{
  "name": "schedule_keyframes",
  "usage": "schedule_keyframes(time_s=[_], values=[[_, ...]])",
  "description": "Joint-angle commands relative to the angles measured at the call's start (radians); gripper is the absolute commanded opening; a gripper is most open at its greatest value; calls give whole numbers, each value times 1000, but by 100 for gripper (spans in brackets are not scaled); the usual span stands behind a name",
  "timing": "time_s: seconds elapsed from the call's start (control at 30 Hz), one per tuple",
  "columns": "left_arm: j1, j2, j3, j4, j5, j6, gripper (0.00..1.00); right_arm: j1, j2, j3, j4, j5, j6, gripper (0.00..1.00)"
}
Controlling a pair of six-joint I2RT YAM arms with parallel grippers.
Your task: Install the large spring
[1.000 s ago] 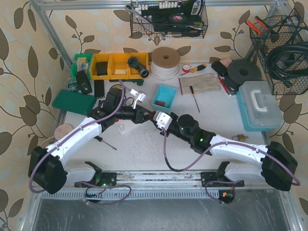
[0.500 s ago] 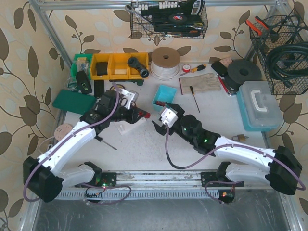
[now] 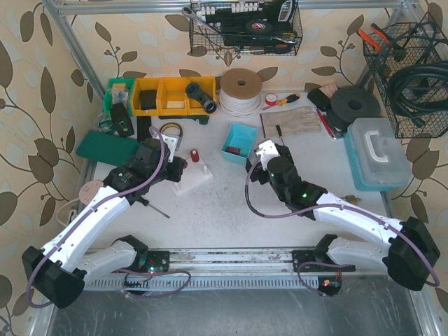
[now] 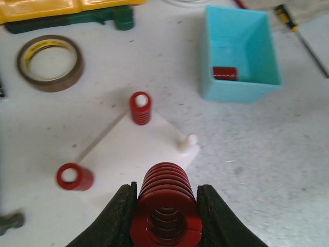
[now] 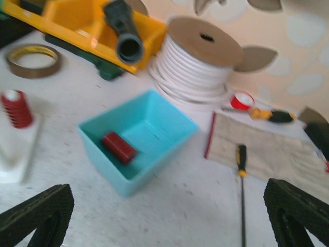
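Next, my left gripper lets go of the large spring on the near corner peg of the white peg plate (image 3: pixel 175 190).
The large spring (image 4: pixel 164 203), red with thick coils, is clamped between the black fingers of my left gripper (image 4: pixel 165 206), its bore facing the camera. It hangs over the near corner of the white peg plate (image 4: pixel 128 149). On the plate, one small red spring (image 4: pixel 140 108) sits on the far peg and another (image 4: pixel 74 176) at the left. A bare white peg (image 4: pixel 190 143) stands at the right corner. From above, the left gripper (image 3: pixel 175 170) is at the plate's left edge. My right gripper (image 5: pixel 167 216) is wide open with nothing in it, just right of the teal bin (image 3: pixel 239 142).
The teal bin (image 5: pixel 139 136) holds one small red spring (image 5: pixel 118 146). A tape roll (image 4: pixel 50 62) lies behind the plate. Yellow bins (image 3: pixel 164 94), a white cord spool (image 3: pixel 240 91), a glove with screwdrivers (image 3: pixel 290 120) and a blue case (image 3: pixel 376 150) line the back and right.
The right gripper opened, let go of the large spring and drew back to the right by the teal bin. The left gripper kept the spring and pulled back left over the plate.
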Motion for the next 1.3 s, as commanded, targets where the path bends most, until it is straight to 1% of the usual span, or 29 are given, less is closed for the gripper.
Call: schedule_keyframes(time_s=[0.0,0.07,0.2,0.33,0.5,0.6,0.9,1.17,1.27], values=[[-9,-7,-13,-39,-179,7,0,-76,20,-47,-23,36,131,100],[-10,5,-24,-45,-202,2,0,-98,29,-42,-36,24,153,99],[-9,48,-42,-54,-227,-9,0,-104,46,-41,-40,12,160,99],[-10,98,-46,-49,-165,-25,0,-104,67,-35,-40,16,157,99],[-10,151,-49,-51,-158,-20,0,-104,84,-22,-58,20,156,99],[-9,169,-48,-61,-146,-22,0,-104,83,-23,-58,24,153,99],[-9,208,-43,-107,-183,-17,0,-105,77,-22,-63,24,153,99],[-9,237,-72,-90,-158,-29,0,-107,71,-22,-64,21,152,99],[-9,246,-67,-100,-170,-34,0,-107,69,-24,-65,24,153,99]])
